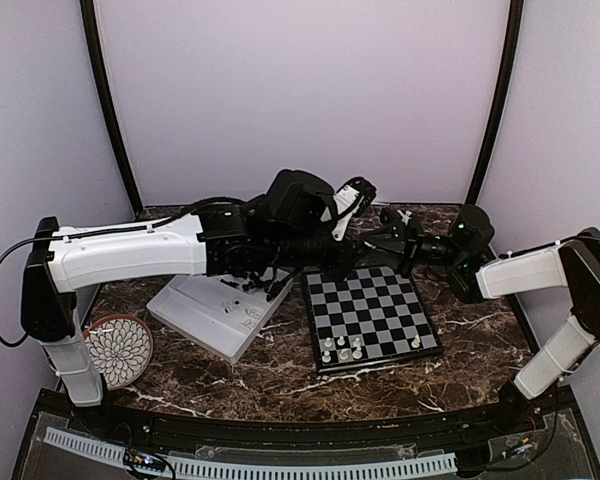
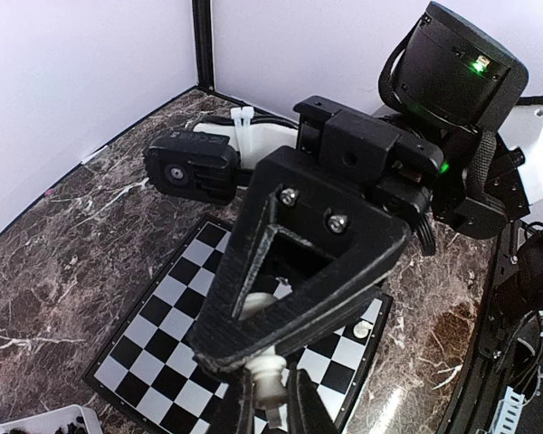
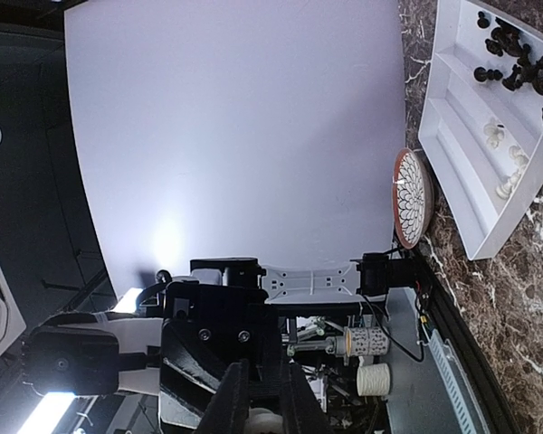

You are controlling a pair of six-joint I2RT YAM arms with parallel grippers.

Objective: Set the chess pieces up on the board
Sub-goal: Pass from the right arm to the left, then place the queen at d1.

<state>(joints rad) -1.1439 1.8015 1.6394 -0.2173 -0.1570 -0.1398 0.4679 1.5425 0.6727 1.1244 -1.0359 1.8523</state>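
I should use my left gripper to set the white chess piece down and let go of it on the near-row square (image 1: 370,353) beside the clustered white pieces, toward the lone knight.
Above the far part of the board (image 1: 375,315), my two grippers meet tip to tip. In the left wrist view my left gripper (image 2: 271,398) is shut on the top of a white chess piece (image 2: 273,371), one finger pressed against each side. The piece's other end sits between the black fingers (image 2: 326,262) of my right gripper (image 3: 262,398), which is shut on it too; the piece (image 3: 264,421) shows as a white patch between those fingers. A few white pieces (image 1: 340,348) stand on the board's near rows, with one white knight (image 2: 362,328) near its corner.
A white divided tray (image 1: 215,315) lies left of the board, holding black pieces (image 3: 516,63) and white pieces (image 3: 502,136). A round patterned plate (image 1: 118,350) sits at the near left. Purple walls enclose the marble table.
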